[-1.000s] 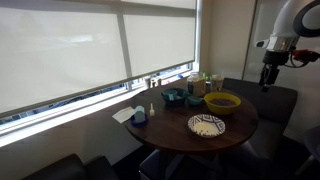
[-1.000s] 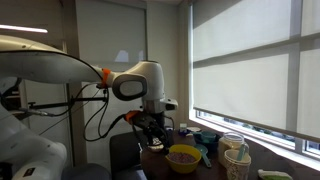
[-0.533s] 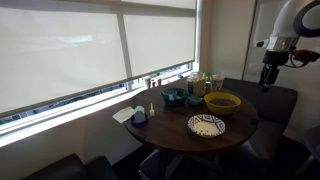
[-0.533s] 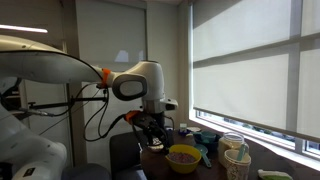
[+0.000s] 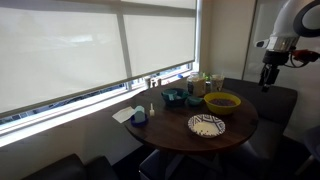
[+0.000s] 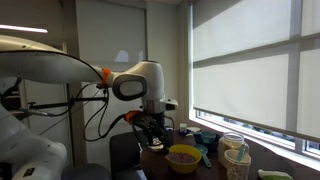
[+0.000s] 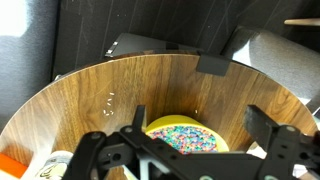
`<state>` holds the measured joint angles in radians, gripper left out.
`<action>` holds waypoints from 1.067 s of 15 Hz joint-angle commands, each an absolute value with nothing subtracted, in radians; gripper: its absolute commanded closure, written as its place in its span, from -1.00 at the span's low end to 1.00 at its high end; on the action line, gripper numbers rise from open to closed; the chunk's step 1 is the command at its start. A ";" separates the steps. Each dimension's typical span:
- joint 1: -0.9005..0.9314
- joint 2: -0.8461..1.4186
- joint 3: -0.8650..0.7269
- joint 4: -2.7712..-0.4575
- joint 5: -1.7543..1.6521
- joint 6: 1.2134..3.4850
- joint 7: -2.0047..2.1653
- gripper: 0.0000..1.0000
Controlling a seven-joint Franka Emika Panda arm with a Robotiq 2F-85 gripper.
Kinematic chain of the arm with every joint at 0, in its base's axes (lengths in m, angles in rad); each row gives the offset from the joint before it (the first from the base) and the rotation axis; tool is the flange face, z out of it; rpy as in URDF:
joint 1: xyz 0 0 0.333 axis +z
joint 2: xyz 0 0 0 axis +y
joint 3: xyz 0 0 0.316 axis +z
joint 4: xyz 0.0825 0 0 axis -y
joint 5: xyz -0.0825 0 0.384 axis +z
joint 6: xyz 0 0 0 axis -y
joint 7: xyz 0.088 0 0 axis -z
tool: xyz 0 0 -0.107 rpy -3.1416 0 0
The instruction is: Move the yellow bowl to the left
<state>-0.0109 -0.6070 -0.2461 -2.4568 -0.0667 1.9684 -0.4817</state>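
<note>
Next, my gripper goes to the yellow bowl's rim (image 5: pixel 238 99) (image 7: pixel 151 126), on the side facing the dark chair below my gripper, and closes there.
The yellow bowl (image 5: pixel 222 101) stands on the round wooden table (image 5: pixel 236 128) and also shows in an exterior view (image 6: pixel 183 155). In the wrist view the yellow bowl (image 7: pixel 186 136) lies below me, with small multi-coloured bits inside. My gripper (image 5: pixel 267 79) hangs in the air over the table, higher than the bowl and apart from it. It also shows in an exterior view (image 6: pixel 152 136). In the wrist view my gripper (image 7: pixel 200 116) is open and empty, its two dark fingers spread on either side of the bowl.
A white patterned plate (image 5: pixel 206 125) lies at the table's front. A teal dish (image 5: pixel 172 97), a blue cup (image 5: pixel 139 117), white paper and several containers (image 5: pixel 203 82) stand near the window side. Dark chairs (image 5: pixel 281 100) ring the table. Cups (image 6: pixel 237 158) stand beside the bowl.
</note>
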 commanded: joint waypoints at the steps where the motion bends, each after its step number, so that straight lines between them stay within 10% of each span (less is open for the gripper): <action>1: -0.018 -0.605 -0.240 -2.455 -0.062 1.966 -0.485 -1.00; 16: -0.022 -0.459 -0.205 -2.246 0.045 2.180 -0.301 -1.00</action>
<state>-0.0068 -0.4607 -0.2176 -2.2483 0.0362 2.1830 -0.2944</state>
